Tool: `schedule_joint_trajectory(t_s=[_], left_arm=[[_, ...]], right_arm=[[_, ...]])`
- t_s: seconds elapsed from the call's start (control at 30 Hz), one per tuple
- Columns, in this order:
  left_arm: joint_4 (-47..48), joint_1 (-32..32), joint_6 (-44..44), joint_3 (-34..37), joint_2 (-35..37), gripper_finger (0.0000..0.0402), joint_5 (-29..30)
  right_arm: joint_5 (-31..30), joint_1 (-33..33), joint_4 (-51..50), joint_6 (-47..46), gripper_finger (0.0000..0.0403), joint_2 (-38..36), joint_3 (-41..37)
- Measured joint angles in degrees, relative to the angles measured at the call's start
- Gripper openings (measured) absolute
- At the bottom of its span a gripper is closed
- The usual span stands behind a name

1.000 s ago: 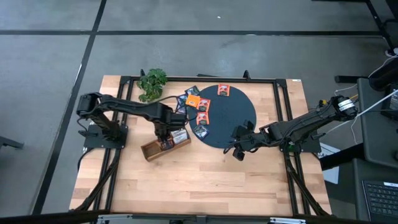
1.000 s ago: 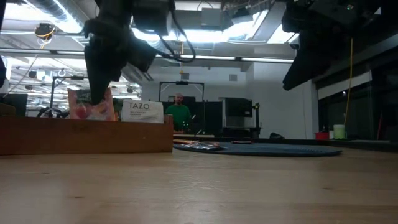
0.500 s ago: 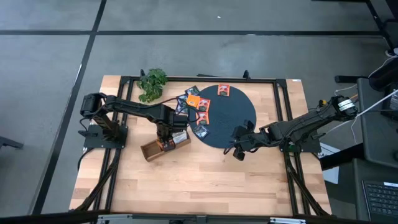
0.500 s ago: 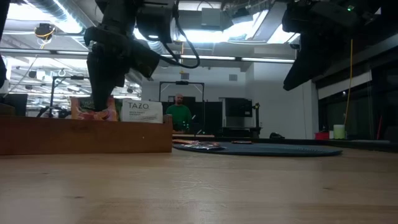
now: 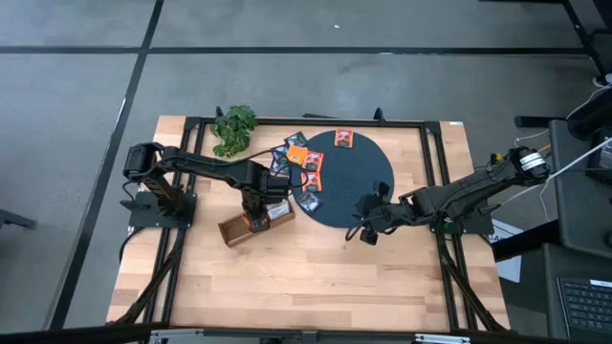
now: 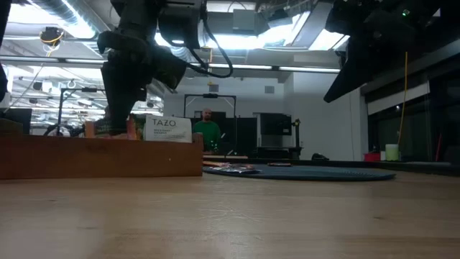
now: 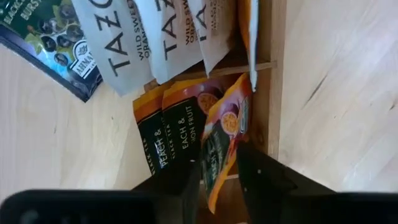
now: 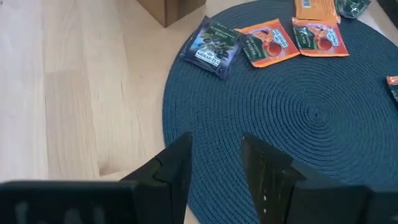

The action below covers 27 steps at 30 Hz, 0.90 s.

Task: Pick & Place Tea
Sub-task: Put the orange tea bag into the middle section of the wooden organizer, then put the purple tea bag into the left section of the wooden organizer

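Observation:
My right gripper should close on the side of the dark blue sachet [image 5: 312, 197] [image 8: 232, 61] that is farthest from the tray and faces its orange neighbour.
My left gripper [image 5: 252, 216] stands over the long wooden tray [image 5: 232, 232] and is letting go of an orange tea sachet [image 7: 225, 127] that sits in a tray compartment beside two orange-and-black sachets [image 7: 171, 134]. White sachets [image 7: 158, 34] fill the neighbouring compartment. In the low view the gripper [image 6: 115, 119] reaches down behind the tray's wall [image 6: 100, 155]. Several orange and dark blue sachets [image 5: 311, 161] lie flat on the dark disc [image 5: 359, 191]. My right gripper [image 5: 367, 227] is open and empty over the disc's near right edge [image 8: 186, 124]. My left gripper has the orange sachet's edge [image 7: 214, 171] between its two opening fingers, coming from above and pointing down into the tray. The sachet stands on edge in the compartment, tilted, next to the tray's long wall [image 7: 267, 93].
A green leafy plant [image 5: 234, 126] stands at the table's far edge, left of the disc. A dark blue sachet [image 8: 212, 45] lies at the disc's edge nearest the tray. Bare wood [image 5: 316, 277] spans the near half of the table. A person [image 6: 207, 129] stands in the room behind.
My left gripper has gone down into the tray with the orange sachet. The sachet stood well above the tray's wall a second ago and now sits low in its compartment among the others.

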State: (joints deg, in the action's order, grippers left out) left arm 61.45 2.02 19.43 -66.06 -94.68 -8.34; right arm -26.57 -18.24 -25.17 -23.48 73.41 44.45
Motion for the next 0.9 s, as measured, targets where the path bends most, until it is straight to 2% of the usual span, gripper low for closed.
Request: schedule_joint_trajectory(t_s=[0.13,0.27,0.43,0.57,0.67,0.8,0.9], left_arm=[[0.2,0.1,5.1,0.0,1.7,0.0114,2.1],[0.0,-0.9,6.4,0.0,5.8,0.0115,5.5],[-1.5,-3.6,8.6,0.0,13.2,0.0116,13.1],[-11.2,-8.3,9.7,0.0,18.4,0.0116,22.2],[-19.9,-11.8,6.1,0.0,19.3,0.0116,27.1],[-27.6,-14.2,0.4,0.0,16.9,0.0116,29.4],[-32.9,-14.2,-2.3,0.1,12.5,0.0116,29.9]], right_arm=[[0.2,0.0,0.0,-0.5,0.014,0.0,0.0],[1.2,0.0,0.1,-4.1,0.014,0.0,-0.1],[1.3,-0.7,1.2,-12.3,0.014,0.0,-3.7],[1.4,-1.1,6.4,-19.1,0.014,0.1,-9.3],[2.0,-1.0,14.5,-19.7,0.014,0.1,-13.1],[2.8,0.0,25.4,-17.6,0.014,0.1,-16.7],[4.2,1.4,28.0,-16.3,0.014,0.1,-17.6]])
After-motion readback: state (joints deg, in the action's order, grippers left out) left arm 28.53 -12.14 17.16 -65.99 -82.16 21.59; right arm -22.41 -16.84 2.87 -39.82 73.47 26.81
